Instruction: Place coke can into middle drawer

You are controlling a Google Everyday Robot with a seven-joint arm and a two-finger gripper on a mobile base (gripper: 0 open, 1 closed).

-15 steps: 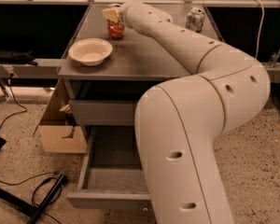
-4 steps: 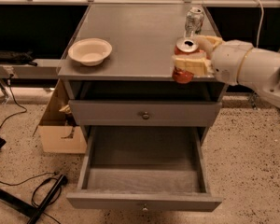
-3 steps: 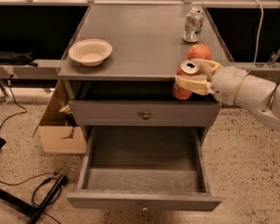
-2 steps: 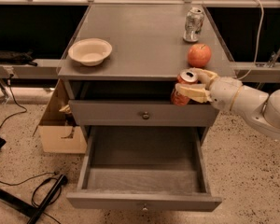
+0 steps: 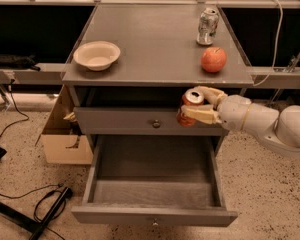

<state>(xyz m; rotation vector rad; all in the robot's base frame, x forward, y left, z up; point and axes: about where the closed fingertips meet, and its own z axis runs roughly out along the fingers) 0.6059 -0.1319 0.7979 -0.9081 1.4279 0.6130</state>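
Note:
My gripper will let go of the coke can on the grey bottom of the open middle drawer point(image 5: 175, 177), midway behind the drawer's knob.
My gripper point(image 5: 199, 104) reaches in from the right and is shut on the coke can point(image 5: 190, 107), a small red can with a silver top. It holds the can upright in the air, in front of the closed upper drawer point(image 5: 140, 122) and above the right rear part of the open middle drawer point(image 5: 154, 184). That drawer is pulled far out, its grey floor bare, with a small knob on its front.
On the cabinet top point(image 5: 155, 39) stand a white bowl point(image 5: 96, 54) at the left, a red apple point(image 5: 213, 59) at the right and a silver-grey can point(image 5: 208, 26) behind it. A cardboard box point(image 5: 65, 139) stands left of the cabinet. Cables point(image 5: 35, 204) lie on the floor.
My gripper has carried the coke can off the cabinet top at the rear left, forward and down past the front edge to just above the open drawer. The apple behind it has come into view.

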